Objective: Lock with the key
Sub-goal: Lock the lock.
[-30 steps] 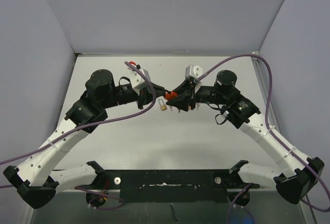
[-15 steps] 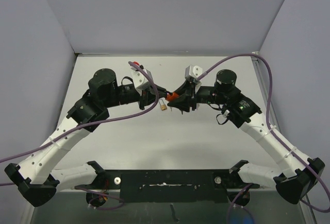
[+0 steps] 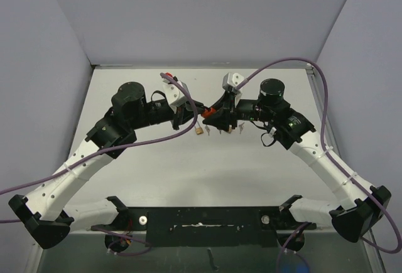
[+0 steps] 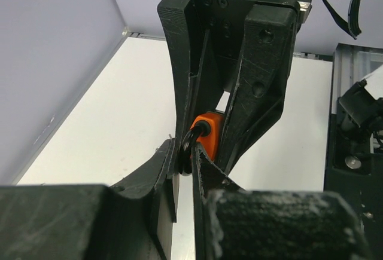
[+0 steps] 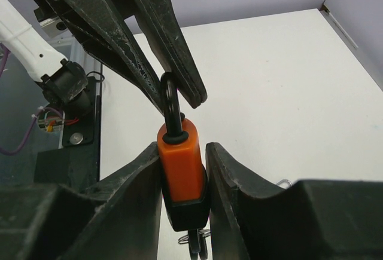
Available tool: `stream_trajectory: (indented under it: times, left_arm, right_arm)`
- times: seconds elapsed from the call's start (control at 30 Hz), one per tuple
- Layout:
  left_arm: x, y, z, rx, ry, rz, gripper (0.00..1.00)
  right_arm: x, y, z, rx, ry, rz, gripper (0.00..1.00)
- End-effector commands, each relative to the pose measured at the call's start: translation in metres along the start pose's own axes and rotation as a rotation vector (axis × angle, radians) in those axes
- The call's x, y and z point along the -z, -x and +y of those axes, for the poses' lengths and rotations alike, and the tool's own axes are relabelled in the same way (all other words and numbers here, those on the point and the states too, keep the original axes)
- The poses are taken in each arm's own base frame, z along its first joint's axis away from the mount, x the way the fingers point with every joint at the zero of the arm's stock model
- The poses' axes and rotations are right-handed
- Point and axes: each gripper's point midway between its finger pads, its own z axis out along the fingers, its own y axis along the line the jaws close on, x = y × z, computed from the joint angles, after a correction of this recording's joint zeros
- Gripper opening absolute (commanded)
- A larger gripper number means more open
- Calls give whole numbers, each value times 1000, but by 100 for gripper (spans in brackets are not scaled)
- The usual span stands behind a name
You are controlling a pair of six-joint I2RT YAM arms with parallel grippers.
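Observation:
My right gripper holds the padlock's orange body above the key, so it should open and take the key (image 5: 195, 242) while my left gripper holds the shackle.
An orange padlock (image 3: 210, 113) with a black shackle is held in the air between both grippers. My right gripper (image 5: 182, 170) is shut on the orange lock body (image 5: 179, 161). My left gripper (image 4: 184, 155) is shut on the black shackle (image 4: 187, 146), which also shows in the right wrist view (image 5: 169, 107). A key on a wire ring (image 5: 196, 240) sticks out of the lock's underside. In the top view the left gripper (image 3: 200, 110) and the right gripper (image 3: 215, 115) meet tip to tip.
A small brass padlock (image 3: 198, 130) and loose keys (image 3: 225, 131) lie on the white table (image 3: 251, 166). Purple cables (image 3: 286, 66) loop above both arms. The black base rail (image 3: 201, 218) lies at the near edge.
Both arms have drawn slightly closer together and a little toward the back, with the lock still held between them. The grips have not changed.

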Motion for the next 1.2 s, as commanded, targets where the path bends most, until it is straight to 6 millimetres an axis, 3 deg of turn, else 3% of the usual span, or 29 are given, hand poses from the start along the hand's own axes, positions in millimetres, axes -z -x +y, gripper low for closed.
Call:
stream_trajectory:
  times: [0.0, 0.23, 0.37, 0.47, 0.63, 0.8, 0.87, 1.07, 1.17]
  left_arm:
    - [4, -140, -113, 377, -410, 492, 0]
    - [1, -138, -112, 376, -405, 481, 0]
    - [-2, -129, -98, 342, -328, 449, 0]
    - [-9, -112, -79, 301, -223, 382, 0]
    - [-12, -61, -38, 228, -25, 199, 0]
    - [-1, -6, -13, 158, 54, 35, 0]
    - [4, 9, -8, 132, 67, 1, 0]
    - [19, 37, 3, 66, 99, -40, 0]
    - [30, 40, 9, 50, 132, -40, 0]
  right_arm:
    - [43, 214, 19, 511, -97, -585, 0]
    - [40, 213, 18, 495, -86, -592, 0]
    - [39, 201, 23, 477, -57, -570, 0]
    - [37, 184, 23, 434, -53, -528, 0]
    - [28, 147, 13, 317, -77, -441, 1]
    - [17, 108, 11, 226, -47, -344, 18]
    - [12, 92, 10, 196, -30, -308, 30]
    - [-2, 38, 11, 107, 31, -186, 76]
    - [-2, 21, 6, 76, -5, -175, 83]
